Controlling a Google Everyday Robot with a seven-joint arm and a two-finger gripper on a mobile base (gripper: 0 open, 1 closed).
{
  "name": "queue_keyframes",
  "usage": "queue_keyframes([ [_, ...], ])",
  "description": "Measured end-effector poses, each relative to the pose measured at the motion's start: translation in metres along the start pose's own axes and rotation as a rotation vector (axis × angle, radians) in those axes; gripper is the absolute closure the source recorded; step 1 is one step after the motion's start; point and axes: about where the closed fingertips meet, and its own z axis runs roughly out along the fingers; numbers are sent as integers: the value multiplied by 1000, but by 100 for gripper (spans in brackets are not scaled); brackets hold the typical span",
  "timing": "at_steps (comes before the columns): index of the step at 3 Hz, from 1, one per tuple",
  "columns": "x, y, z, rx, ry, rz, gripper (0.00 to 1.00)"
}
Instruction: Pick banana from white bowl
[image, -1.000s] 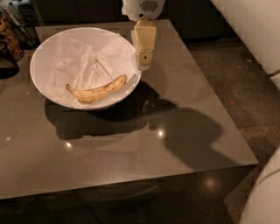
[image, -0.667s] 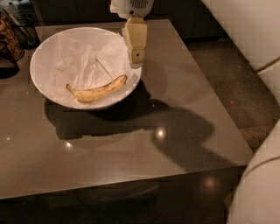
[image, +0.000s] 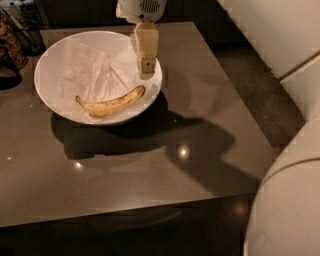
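Note:
The robot's gripper will next move down to the middle of the banana (image: 117, 103) in the white bowl and close there.
A curved yellow banana (image: 111, 102) with brown speckles lies in the near part of the white bowl (image: 55, 60), on crumpled white paper. The bowl stands on the far left of a grey-brown table (image: 200, 115). My gripper (image: 145, 72) hangs from above over the bowl's right rim, its tip just above and to the right of the banana's right end. It holds nothing that I can see.
Dark objects (image: 15, 37) stand at the table's far left corner, next to the bowl. My white arm and body (image: 285, 190) fill the right side of the view. The table's near edge runs along the bottom, with dark floor beyond its right edge.
My gripper has moved left, from beside the bowl's right rim to over the rim, closer to the banana's right end. The banana and bowl have not moved.

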Motion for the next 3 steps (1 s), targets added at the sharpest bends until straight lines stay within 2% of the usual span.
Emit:
queue_keyframes([
  [1,-14,-6,17,-39,-44,-21,0],
  [3,-30,-11,42,-95,-85,-38,37],
])
